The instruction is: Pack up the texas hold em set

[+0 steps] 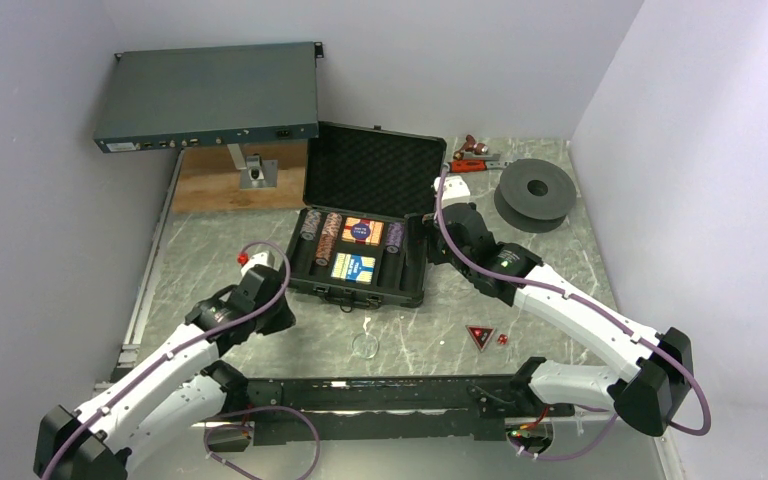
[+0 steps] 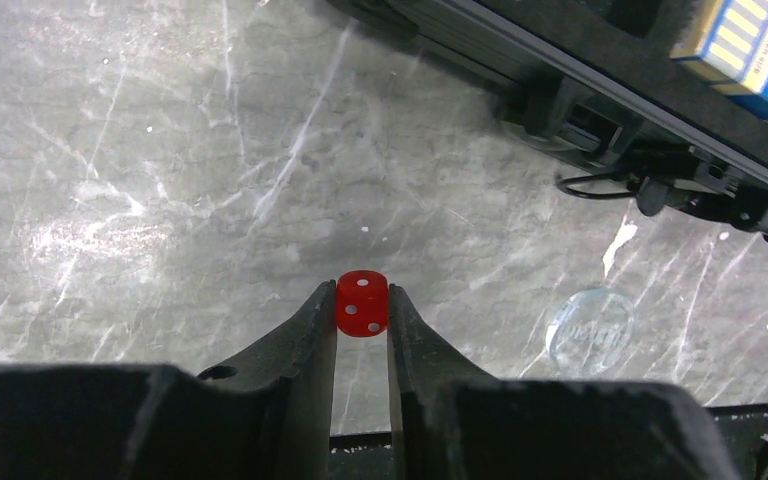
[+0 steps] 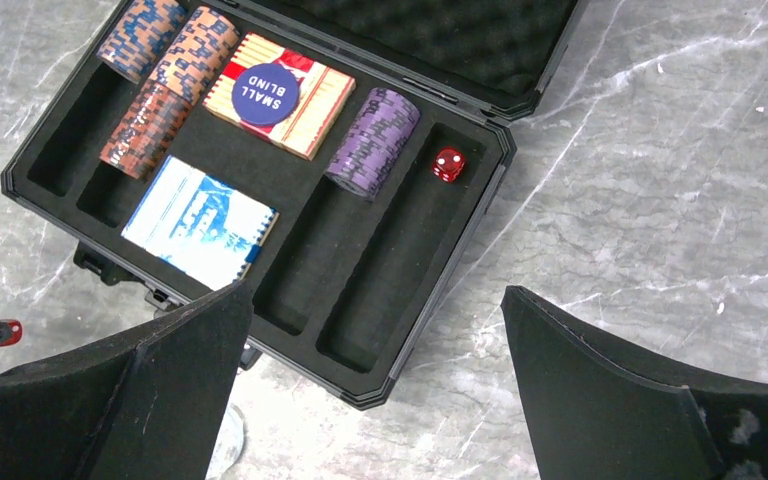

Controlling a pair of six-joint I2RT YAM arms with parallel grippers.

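My left gripper is to place the red die. It will go down in the black case's end slot [image 1: 416, 234] beside the purple chip stack.
The black case [image 1: 375, 170] lies open mid-table, with striped chip stacks [image 3: 373, 140], a red card deck [image 3: 278, 92], a blue card deck [image 3: 200, 220] and one red die [image 3: 448, 165] in its foam slots. My left gripper [image 2: 362, 300] is shut on another red die [image 2: 362, 303], just left of the case's front corner [image 1: 244, 258]. My right gripper [image 3: 375, 295] stands wide open and empty above the case's right edge [image 3: 480, 215]. A black-red triangular marker [image 1: 479, 336] and a small red die [image 1: 502, 341] rest on the table in front of the case.
A clear round disc [image 1: 365, 346] lies before the case. The grey-blue rack unit [image 1: 208, 98] stands at the back left over a wooden board [image 1: 222, 183]. A black spool [image 1: 535, 195] and small orange tools [image 1: 475, 158] sit at the back right.
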